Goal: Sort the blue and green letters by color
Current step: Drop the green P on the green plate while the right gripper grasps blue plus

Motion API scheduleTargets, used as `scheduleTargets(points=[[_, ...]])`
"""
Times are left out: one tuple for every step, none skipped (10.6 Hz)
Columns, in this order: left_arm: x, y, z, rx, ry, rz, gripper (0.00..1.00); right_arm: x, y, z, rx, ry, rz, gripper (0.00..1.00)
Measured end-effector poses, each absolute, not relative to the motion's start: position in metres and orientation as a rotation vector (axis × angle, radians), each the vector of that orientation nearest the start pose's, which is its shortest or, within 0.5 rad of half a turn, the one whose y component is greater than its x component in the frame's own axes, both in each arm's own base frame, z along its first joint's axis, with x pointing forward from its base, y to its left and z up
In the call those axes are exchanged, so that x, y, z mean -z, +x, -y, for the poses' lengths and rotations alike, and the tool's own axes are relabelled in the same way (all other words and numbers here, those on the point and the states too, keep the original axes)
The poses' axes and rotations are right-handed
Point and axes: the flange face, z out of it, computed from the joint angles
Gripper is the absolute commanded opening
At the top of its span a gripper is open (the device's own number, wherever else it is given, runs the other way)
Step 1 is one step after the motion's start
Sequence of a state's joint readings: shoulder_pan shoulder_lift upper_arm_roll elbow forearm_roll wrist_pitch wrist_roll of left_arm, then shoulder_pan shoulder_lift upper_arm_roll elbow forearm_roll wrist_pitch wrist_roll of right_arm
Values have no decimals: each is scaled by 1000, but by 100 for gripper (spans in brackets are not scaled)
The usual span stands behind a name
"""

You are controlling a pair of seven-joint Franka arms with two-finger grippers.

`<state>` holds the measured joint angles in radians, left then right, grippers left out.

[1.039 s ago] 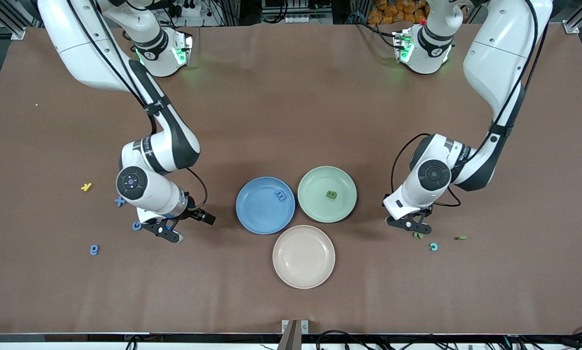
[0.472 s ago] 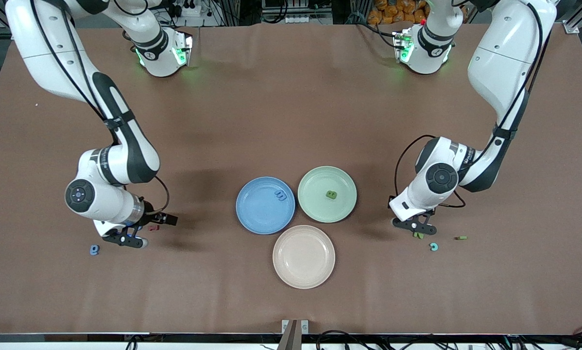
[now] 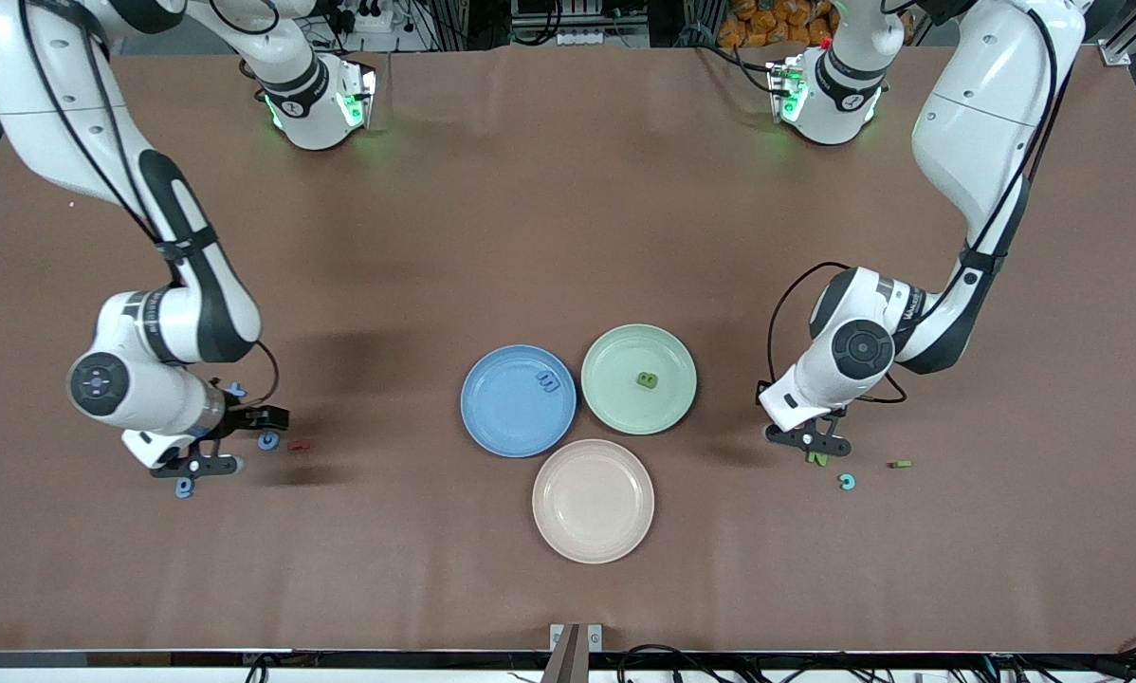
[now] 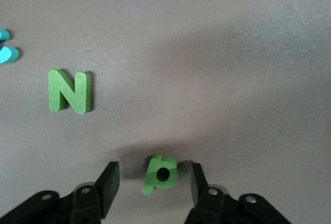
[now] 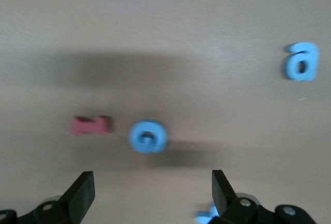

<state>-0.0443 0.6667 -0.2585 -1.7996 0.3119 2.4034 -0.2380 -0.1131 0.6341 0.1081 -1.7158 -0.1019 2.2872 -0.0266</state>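
The robot's right gripper needs to move back from the round blue letter ahead of it and next close on the middle of the blue x [image 3: 235, 391] [image 5: 208, 215].
A green letter p [image 4: 160, 172] lies flat on the table between the fingers of my open left gripper [image 4: 154, 181], with a gap on each side. In the front view the hand [image 3: 775, 424] hides it. A green N [image 4: 70, 90] [image 3: 817, 459] lies beside it. My right gripper [image 5: 153, 190] [image 3: 263, 415] hangs wide open and empty over a round blue letter [image 5: 148, 136] [image 3: 267, 441]. A blue a [image 3: 184, 489] and a blue x [image 3: 236, 389] lie close by. The blue plate [image 3: 497, 422] holds a blue letter [image 3: 548, 382]. The green plate [image 3: 625, 410] holds a green letter [image 3: 648, 380].
A beige plate [image 3: 593, 500] sits nearer the front camera than the two coloured plates. A dark red letter [image 3: 299, 444] lies beside the round blue one. A turquoise letter [image 3: 846, 482] and a green piece [image 3: 900, 464] lie toward the left arm's end.
The right arm has swung away from the plates toward its own end of the table, uncovering the dark red letter. The left arm has hardly moved.
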Motion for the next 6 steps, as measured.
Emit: scheduleTargets(points=[[-180, 622, 182, -36, -3081, -365, 42, -215, 664, 35, -99, -3138, 223, 100], [-178, 622, 183, -45, -3091, -352, 25, -211, 660, 53, -94, -3124, 333, 100], [-177, 621, 183, -47, -3094, -349, 0, -205, 655, 67, -79, -3108, 442, 100], [-178, 622, 184, -45, -3097, -347, 0, -195, 647, 80, -65, -3090, 538, 100], [-179, 622, 186, -40, -3101, -351, 0, -183, 637, 89, -47, -3071, 630, 100], [-180, 622, 187, -37, -3102, -353, 0, -173, 627, 92, -44, -3051, 708, 100]])
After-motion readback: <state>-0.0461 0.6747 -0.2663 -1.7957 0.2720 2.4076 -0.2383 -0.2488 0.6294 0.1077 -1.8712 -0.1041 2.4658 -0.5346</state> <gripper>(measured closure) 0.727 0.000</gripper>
